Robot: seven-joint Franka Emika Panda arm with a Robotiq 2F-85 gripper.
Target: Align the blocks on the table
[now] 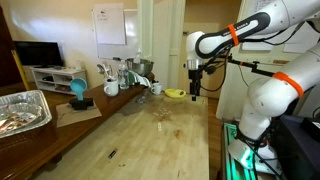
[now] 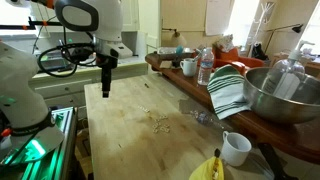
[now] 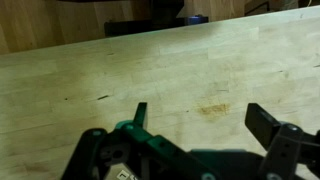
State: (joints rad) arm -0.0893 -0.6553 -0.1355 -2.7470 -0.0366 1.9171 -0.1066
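Note:
The block at the near end of the small scatter (image 1: pixel 159 127) is in the middle of the table. My gripper goes to it next and closes there.
The blocks (image 1: pixel 162 118) show as a few tiny tan specks near the middle of the pale plank table (image 1: pixel 130 145). In an exterior view they form a small scatter of blocks (image 2: pixel 158 123) on the table (image 2: pixel 115 135). My gripper (image 1: pixel 194 88) hangs above the table's far part, well clear of the wood and short of the blocks, and its fingers point down in both exterior views (image 2: pixel 104 88). In the wrist view the gripper (image 3: pixel 203 120) is open with nothing between its fingers. Bare table (image 3: pixel 80 70), a faint brownish smear (image 3: pixel 210 108) and, at the picture's bottom edge, a letter block lie below.
A thin dark stick (image 1: pixel 112 153) lies near the table's front. A side counter carries a foil tray (image 1: pixel 22 110), mugs (image 1: pixel 111 88) and a blue object (image 1: pixel 78 92). Elsewhere stand a metal bowl (image 2: pixel 285 95), striped towel (image 2: pixel 228 90), bottle (image 2: pixel 205 65) and white mug (image 2: pixel 236 148).

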